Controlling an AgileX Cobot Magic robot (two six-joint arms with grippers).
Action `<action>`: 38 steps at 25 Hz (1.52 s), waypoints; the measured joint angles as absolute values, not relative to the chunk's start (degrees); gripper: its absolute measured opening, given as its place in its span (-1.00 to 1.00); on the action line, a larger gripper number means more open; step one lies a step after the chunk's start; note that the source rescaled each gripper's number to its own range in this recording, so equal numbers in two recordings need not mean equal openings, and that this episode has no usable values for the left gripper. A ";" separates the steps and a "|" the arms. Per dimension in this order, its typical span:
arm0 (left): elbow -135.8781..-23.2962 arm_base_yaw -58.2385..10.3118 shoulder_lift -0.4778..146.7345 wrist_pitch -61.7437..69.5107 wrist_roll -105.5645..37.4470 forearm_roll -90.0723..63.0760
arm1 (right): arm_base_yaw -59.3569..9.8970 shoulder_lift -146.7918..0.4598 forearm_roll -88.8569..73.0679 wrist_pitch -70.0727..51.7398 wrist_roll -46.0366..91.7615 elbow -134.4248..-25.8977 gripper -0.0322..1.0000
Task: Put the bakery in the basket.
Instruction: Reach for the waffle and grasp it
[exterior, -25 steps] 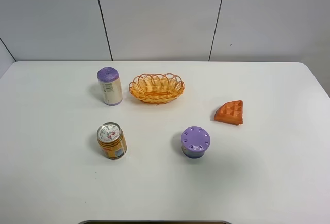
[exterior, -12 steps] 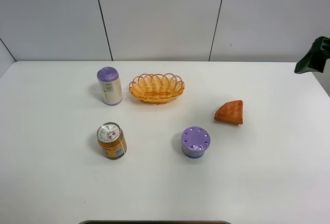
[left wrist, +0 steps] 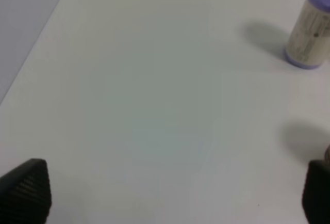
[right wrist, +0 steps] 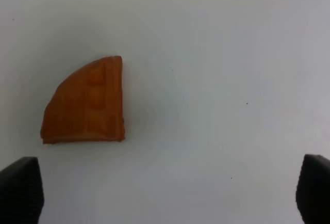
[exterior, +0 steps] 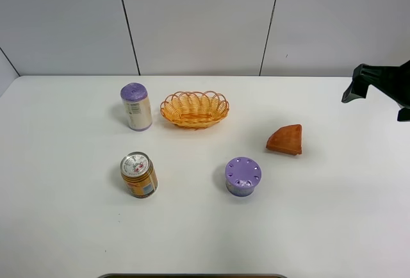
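Next, my right gripper closes on the middle of the bakery [exterior: 287,139] [right wrist: 90,109]. One finger will be at its rounded side and the other at its straight side.
The bakery [exterior: 285,139], an orange-brown wedge of waffle, lies on the white table right of centre. It also shows in the right wrist view [right wrist: 85,102], flat on the table. The orange-yellow wicker basket [exterior: 194,109] stands empty at the back middle. My right gripper [exterior: 378,102] hangs above the table's right edge, to the right of the waffle and further back. It is open and empty, with its fingertips [right wrist: 20,190] wide apart. My left gripper [left wrist: 170,193] is open and empty over bare table; it is out of the exterior view.
A tall cream can with a purple lid [exterior: 136,106] stands left of the basket and also shows in the left wrist view [left wrist: 309,28]. An orange can [exterior: 138,174] stands at the front left. A purple-lidded jar [exterior: 243,176] stands in front of the waffle, to its left.
My right arm has come into the exterior view from the right edge and moved left, toward the waffle. The objects have not moved.
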State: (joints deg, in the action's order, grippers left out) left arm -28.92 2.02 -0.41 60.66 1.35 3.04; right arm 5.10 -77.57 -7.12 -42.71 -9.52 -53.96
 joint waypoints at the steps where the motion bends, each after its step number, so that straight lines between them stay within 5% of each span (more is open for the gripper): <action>1: -28.92 2.02 -0.41 60.66 1.35 3.04 | 5.10 -78.50 -7.08 -42.65 -10.08 -53.96 0.98; 13: -28.92 2.02 -0.41 60.66 1.35 3.04 | 4.45 -89.65 -14.78 -36.53 -11.81 -54.95 0.81; 24: -28.92 2.02 -0.41 60.66 1.35 3.04 | -8.80 -104.22 -5.50 -45.48 -22.96 -73.10 0.81; 38: -28.92 2.02 -0.41 60.66 1.35 3.04 | -11.96 -111.04 1.57 -45.19 -30.92 -73.48 0.81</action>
